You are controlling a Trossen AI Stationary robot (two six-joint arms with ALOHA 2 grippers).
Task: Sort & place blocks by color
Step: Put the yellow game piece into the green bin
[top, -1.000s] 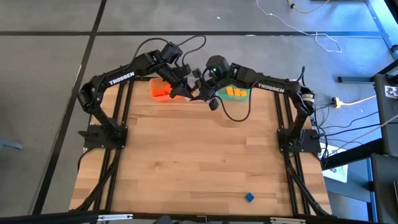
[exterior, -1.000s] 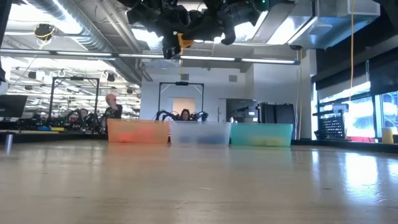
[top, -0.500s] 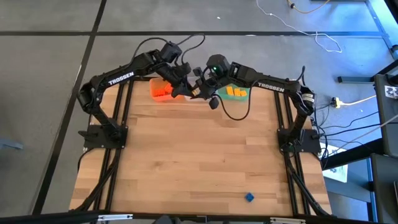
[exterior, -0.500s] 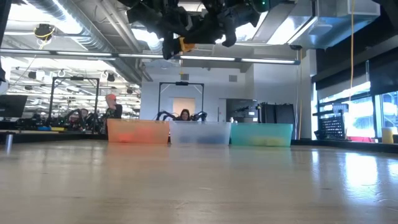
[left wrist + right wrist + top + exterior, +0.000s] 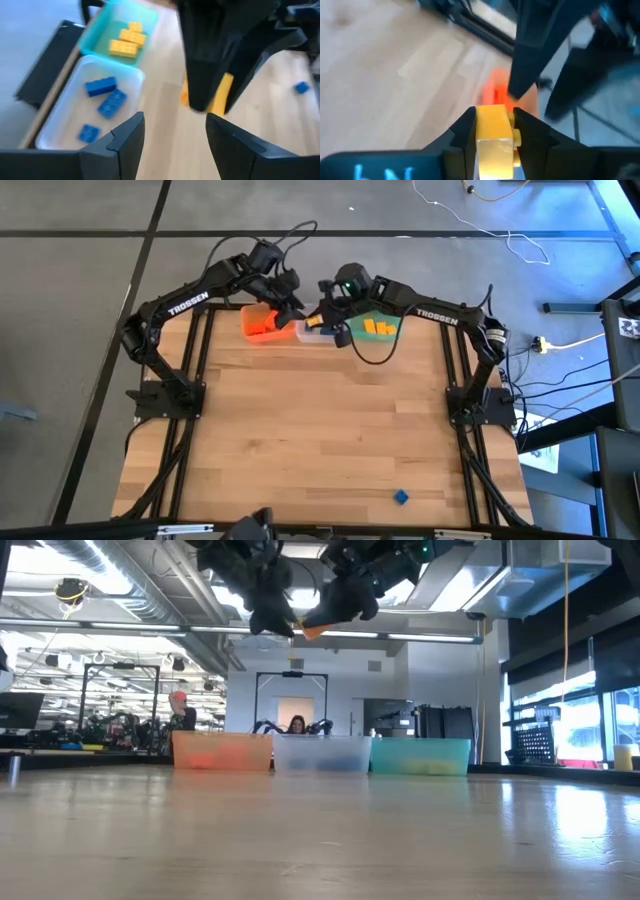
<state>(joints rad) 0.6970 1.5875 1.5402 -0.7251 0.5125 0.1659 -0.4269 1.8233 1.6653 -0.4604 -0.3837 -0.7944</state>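
I should let go of the yellow block, now high above the tubs, with my right gripper in the green tub [image 5: 381, 330], next to the yellow blocks there.
My right gripper [image 5: 323, 317] is shut on a yellow block [image 5: 494, 131] high above the tubs at the table's far edge. The block also shows in the left wrist view [image 5: 220, 94] and the low view [image 5: 315, 630]. My left gripper [image 5: 175, 140] stands open just left of it [image 5: 290, 300], holding nothing. Below are the orange tub [image 5: 259, 323], the clear tub [image 5: 75, 107] with blue blocks [image 5: 102, 86], and the green tub [image 5: 378, 328] with yellow blocks [image 5: 127, 40]. A single blue block [image 5: 401, 497] lies flat near the table's front edge. My right gripper pinches the yellow block by two opposite sides [image 5: 481, 126] between its two fingers [image 5: 463, 134]. The fingers come from the table's right, slanting down. The block is lifted clear, high above the tubs.
The three tubs stand in a row along the far edge [image 5: 320, 753]. The wide wooden tabletop [image 5: 320, 430] lies between the arms' bases. People and other equipment show in the room beyond the table.
My left gripper has let go of the yellow block and drawn back toward the table's far left corner. My right gripper keeps the block and has rolled with it, so the block now hangs lower and tilted in the low view.
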